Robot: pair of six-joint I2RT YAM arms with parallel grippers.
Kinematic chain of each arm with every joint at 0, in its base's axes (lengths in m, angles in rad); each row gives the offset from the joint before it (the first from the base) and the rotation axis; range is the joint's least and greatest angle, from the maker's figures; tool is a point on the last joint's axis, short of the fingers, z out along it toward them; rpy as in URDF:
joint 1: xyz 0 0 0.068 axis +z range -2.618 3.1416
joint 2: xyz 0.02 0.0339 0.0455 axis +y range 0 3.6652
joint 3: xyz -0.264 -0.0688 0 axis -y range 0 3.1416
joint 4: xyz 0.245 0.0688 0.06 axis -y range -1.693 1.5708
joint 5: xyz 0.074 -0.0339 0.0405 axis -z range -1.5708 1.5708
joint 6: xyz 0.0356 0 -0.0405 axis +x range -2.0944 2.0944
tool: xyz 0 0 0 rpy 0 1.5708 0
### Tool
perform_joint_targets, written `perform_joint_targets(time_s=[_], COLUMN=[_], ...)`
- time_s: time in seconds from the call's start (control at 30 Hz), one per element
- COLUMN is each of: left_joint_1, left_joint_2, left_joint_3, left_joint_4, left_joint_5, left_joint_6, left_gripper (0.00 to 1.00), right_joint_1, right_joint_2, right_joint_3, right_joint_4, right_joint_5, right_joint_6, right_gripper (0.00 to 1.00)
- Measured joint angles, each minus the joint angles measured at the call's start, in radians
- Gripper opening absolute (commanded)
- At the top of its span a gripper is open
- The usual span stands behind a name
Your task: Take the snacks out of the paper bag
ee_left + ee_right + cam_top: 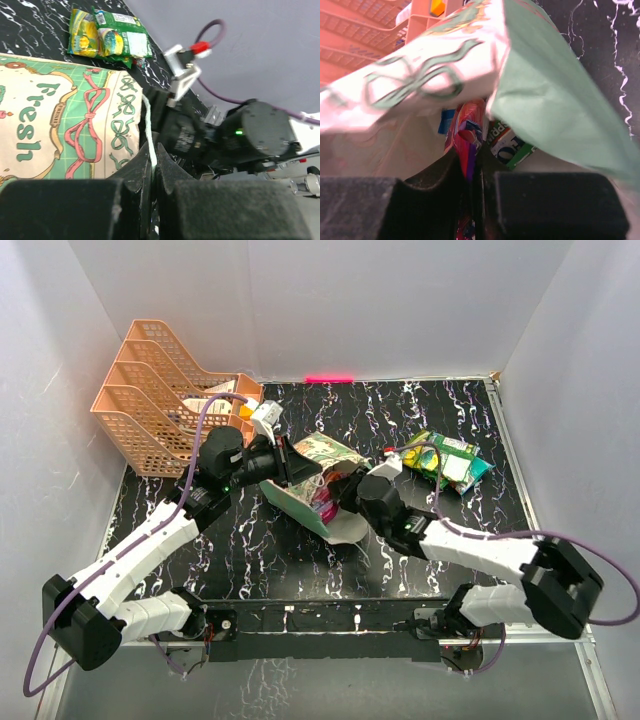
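The robot's right gripper will release the red and purple snack packet on top of the green and yellow snacks (pixel 455 457).
The paper bag (pixel 325 455) lies on its side at mid-table, mouth toward the right arm, its "Fresh" print showing in the left wrist view (pixel 60 125). My left gripper (pixel 154 160) is shut on the bag's thin white string handle (pixel 148 127), holding the bag at its upper left (pixel 298 468). Reaching into the bag's mouth, my right gripper (pixel 472 170) is shut on a red and purple snack packet (pixel 467 135). A green and white packet (pixel 509 147) lies beside it inside the bag. Two green and yellow snacks (pixel 448 460) lie on the table at the right.
A peach plastic mesh tray rack (pixel 150 410) stands at the back left, close behind the left arm, with white cards (pixel 225 400) in it. White walls enclose the black marbled table (pixel 300 560) on three sides.
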Motion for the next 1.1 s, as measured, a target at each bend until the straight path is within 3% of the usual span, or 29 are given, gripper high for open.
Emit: perform_joint_targets(time_s=[0.27, 0.5, 0.67, 0.87, 1.1], left_joint_1=[0.0, 0.0, 0.0, -0.001, -0.001], left_joint_2=[-0.012, -0.014, -0.014, -0.021, -0.022], left_joint_3=[0.001, 0.003, 0.017, 0.031, 0.033], left_joint_4=[-0.046, -0.09, -0.146, -0.208, -0.226], left_joint_5=[-0.087, -0.181, -0.253, -0.341, -0.362], left_joint_6=[0.014, 0.016, 0.021, 0.03, 0.033], left_gripper=[0.0, 0.0, 0.0, 0.0, 0.0], right_joint_1=[0.0, 0.0, 0.0, -0.001, -0.026], right_joint_2=[-0.277, -0.457, -0.497, -0.513, -0.395], right_joint_3=[0.031, 0.21, 0.365, 0.407, 0.451], right_joint_4=[-0.251, -0.504, -0.669, -0.826, -0.898], right_joint_5=[-0.047, -0.046, 0.026, 0.192, 0.418], right_joint_6=[-0.202, -0.425, -0.518, -0.564, -0.572], right_gripper=[0.07, 0.07, 0.07, 0.07, 0.07])
